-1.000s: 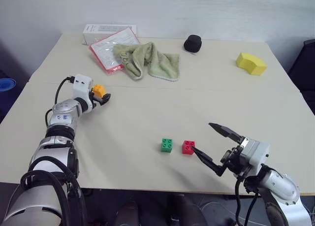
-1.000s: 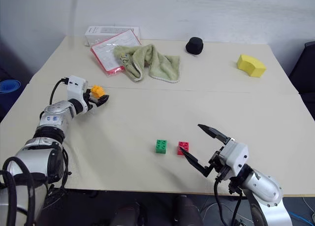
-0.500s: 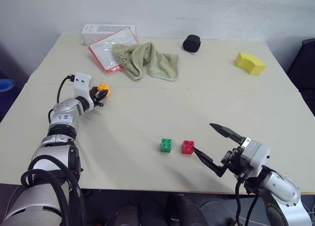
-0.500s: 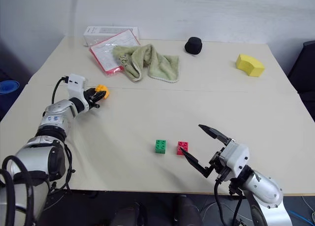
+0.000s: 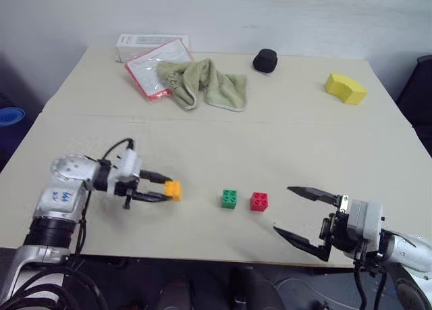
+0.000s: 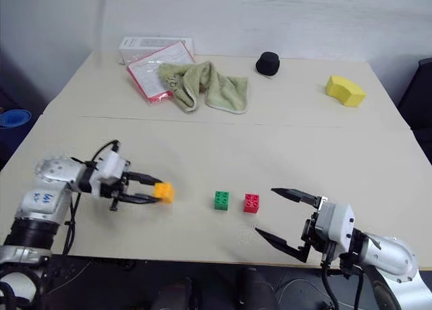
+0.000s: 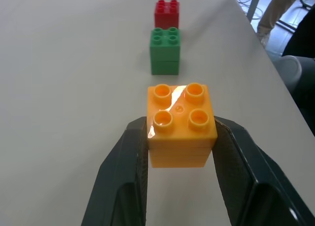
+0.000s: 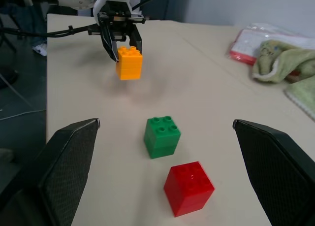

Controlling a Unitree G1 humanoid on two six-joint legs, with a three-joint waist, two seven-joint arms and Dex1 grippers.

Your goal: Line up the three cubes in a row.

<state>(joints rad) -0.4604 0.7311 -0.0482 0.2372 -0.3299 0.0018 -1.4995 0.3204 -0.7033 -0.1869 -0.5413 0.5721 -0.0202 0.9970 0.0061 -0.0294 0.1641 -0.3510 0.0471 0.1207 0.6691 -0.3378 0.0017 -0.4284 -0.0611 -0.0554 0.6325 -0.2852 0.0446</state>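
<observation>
The robot's left gripper needs to release the orange cube, now held low over the table, on the table (image 5: 189, 196) next to the green cube, across from the red cube.
My left gripper (image 5: 169, 188) is shut on the orange cube (image 5: 173, 190), its two black fingers (image 7: 125, 162) pressed on either side of it. It holds the cube low over the table near the front, left of the green cube (image 5: 229, 199). The red cube (image 5: 258, 201) sits just right of the green one, a small gap between them. From the left wrist view the orange (image 7: 180, 122), green (image 7: 165, 50) and red (image 7: 167, 12) cubes fall nearly in one line. My right gripper (image 5: 302, 214) stands open near the table's front edge, right of the red cube, holding nothing.
At the back of the table (image 5: 270, 141) lie a green towel (image 5: 202, 82), a red-edged sheet (image 5: 154, 67) over a white box (image 5: 142, 44), a black round object (image 5: 265, 59) and a yellow curved block (image 5: 345, 87).
My left gripper closed on the orange cube and carried it from the left-middle of the table toward the front, turning to point right at the green cube. The right gripper drew back slightly.
</observation>
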